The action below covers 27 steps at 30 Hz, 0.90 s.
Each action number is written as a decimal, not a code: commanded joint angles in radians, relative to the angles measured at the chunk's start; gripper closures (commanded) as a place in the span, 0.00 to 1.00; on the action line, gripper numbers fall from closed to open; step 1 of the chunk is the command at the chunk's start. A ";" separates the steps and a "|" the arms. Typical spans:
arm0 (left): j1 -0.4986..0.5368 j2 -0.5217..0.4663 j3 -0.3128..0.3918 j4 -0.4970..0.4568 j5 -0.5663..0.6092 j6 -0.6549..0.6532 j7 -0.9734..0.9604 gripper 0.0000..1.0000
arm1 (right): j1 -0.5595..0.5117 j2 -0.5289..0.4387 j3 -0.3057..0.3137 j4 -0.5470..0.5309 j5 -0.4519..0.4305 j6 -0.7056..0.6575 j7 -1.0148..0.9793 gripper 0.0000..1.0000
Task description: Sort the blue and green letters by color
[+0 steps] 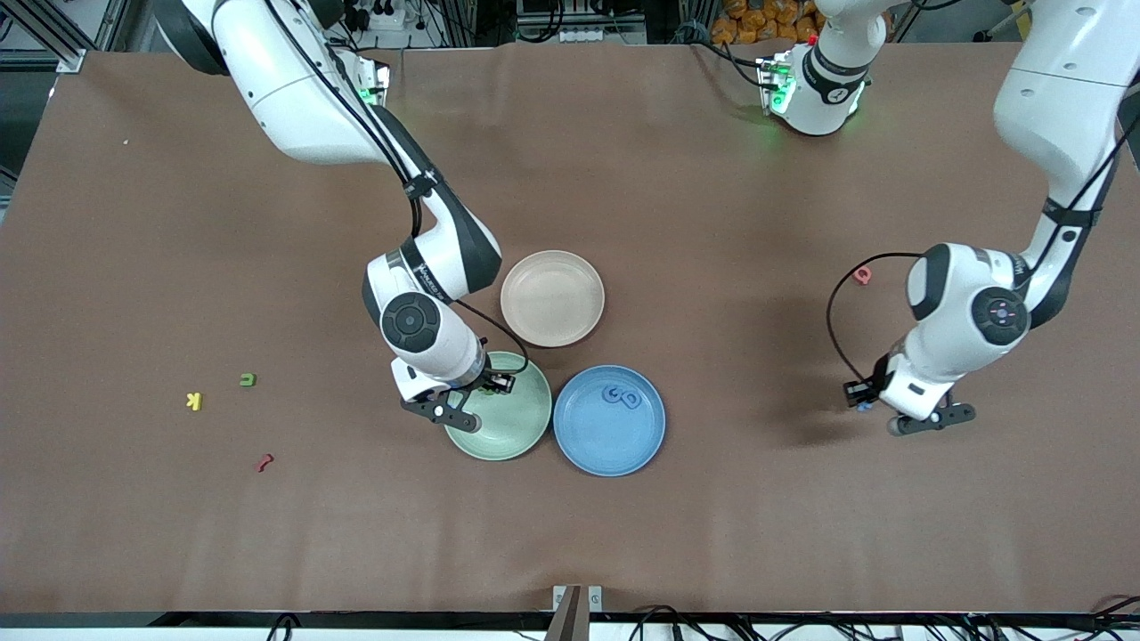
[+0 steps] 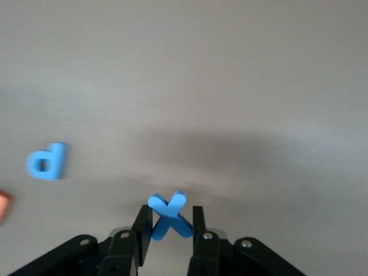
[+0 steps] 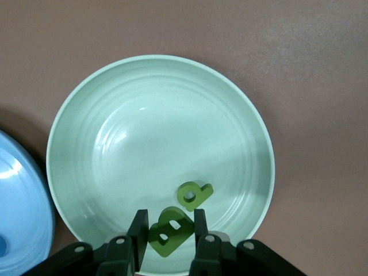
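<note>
My left gripper is to release the blue X next to the blue letters in the blue plate (image 1: pixel 595 392), toward the green plate.
My left gripper (image 1: pixel 862 402) (image 2: pixel 170 215) is shut on a blue X (image 2: pixel 168 211) over bare table toward the left arm's end. A blue d (image 2: pixel 47 161) lies flat on the table close by. My right gripper (image 1: pixel 485 385) (image 3: pixel 169 223) hangs over the green plate (image 1: pixel 509 429) (image 3: pixel 149 132), shut on a green B-shaped letter (image 3: pixel 171 231). A second green letter (image 3: pixel 194 194) lies in that plate just under it. Two blue letters (image 1: pixel 621 397) rest in the blue plate (image 1: pixel 614 445). One more green letter (image 1: pixel 248 380) sits on the table toward the right arm's end.
A beige plate (image 1: pixel 552 298) stands beside the two colored plates, farther from the front camera. A yellow letter (image 1: pixel 194 401) and a dark red letter (image 1: pixel 264 462) lie near the loose green letter. A pink letter (image 1: pixel 861 275) lies near the left arm.
</note>
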 commanded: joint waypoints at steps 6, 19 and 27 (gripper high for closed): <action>-0.218 0.050 0.004 0.121 -0.084 -0.039 -0.311 1.00 | -0.001 0.019 0.001 0.034 0.000 -0.012 0.018 0.37; -0.461 0.166 0.017 0.330 -0.083 -0.020 -0.680 1.00 | -0.003 0.011 -0.001 0.034 -0.004 -0.021 0.009 0.37; -0.562 0.169 0.041 0.352 -0.078 0.082 -0.789 1.00 | -0.012 -0.003 -0.001 0.027 -0.021 -0.029 -0.011 0.37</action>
